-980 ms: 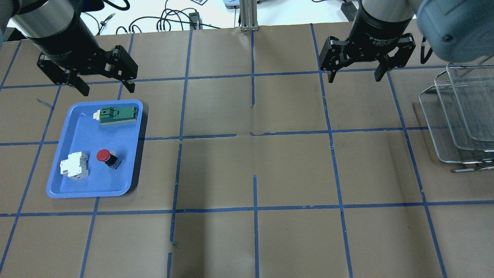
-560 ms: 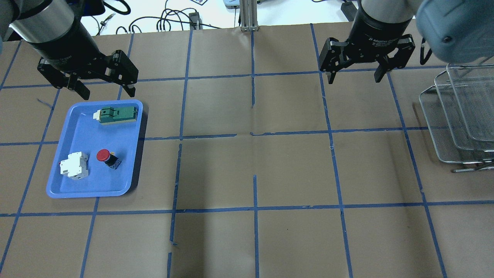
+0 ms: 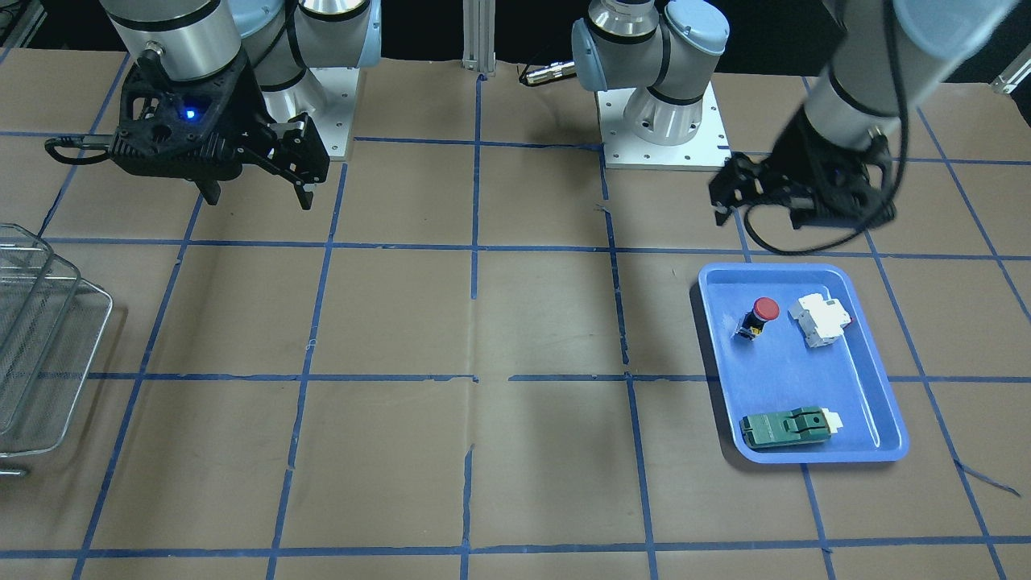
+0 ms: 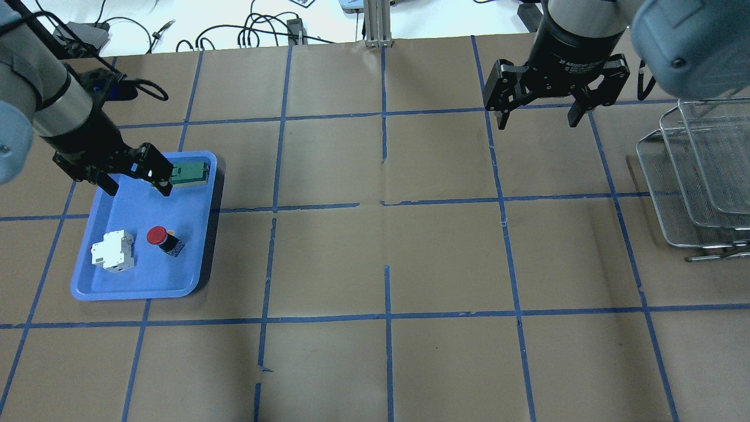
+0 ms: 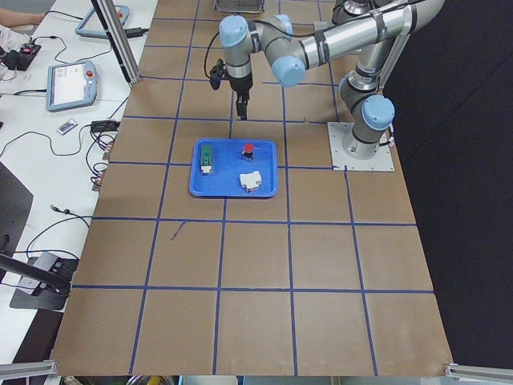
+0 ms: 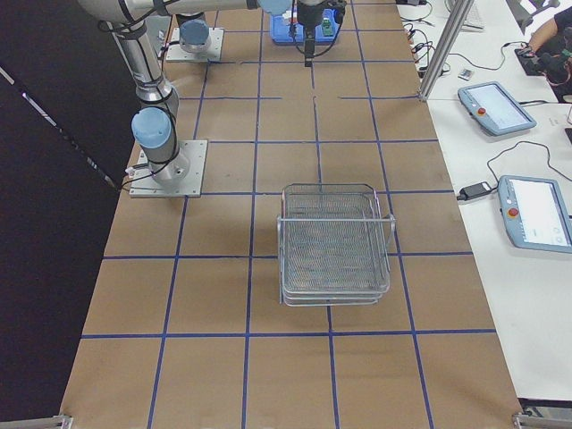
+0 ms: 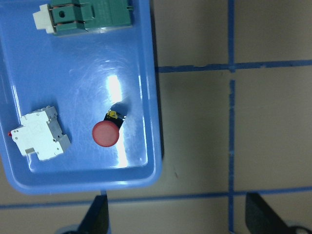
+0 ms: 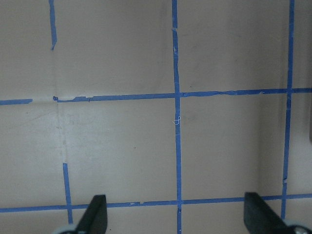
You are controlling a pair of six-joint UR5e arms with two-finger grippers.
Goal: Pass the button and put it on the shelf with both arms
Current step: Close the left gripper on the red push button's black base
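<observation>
The button is in the blue tray. My left gripper should close on its black body (image 3: 755, 321) (image 7: 113, 119), just behind its red cap.
The button (image 4: 159, 237) with its red cap stands upright in the blue tray (image 4: 135, 291), also seen in the front view (image 3: 759, 314) and the left wrist view (image 7: 106, 132). My left gripper (image 4: 139, 189) is open and empty, hanging over the tray's far end, apart from the button. My right gripper (image 4: 536, 122) is open and empty above bare table at the far right, and it shows in the front view (image 3: 258, 200). The wire-mesh shelf (image 4: 697, 187) stands at the right edge.
In the tray with the button lie a white breaker (image 4: 112, 251) and a green switch block (image 4: 190, 173), the latter partly covered by my left gripper. Brown paper with blue tape lines covers the table. Cables lie beyond the far edge.
My left gripper has moved toward the near side and lower, from beyond the tray to over its far end, now covering part of the green switch. The right gripper has barely moved.
</observation>
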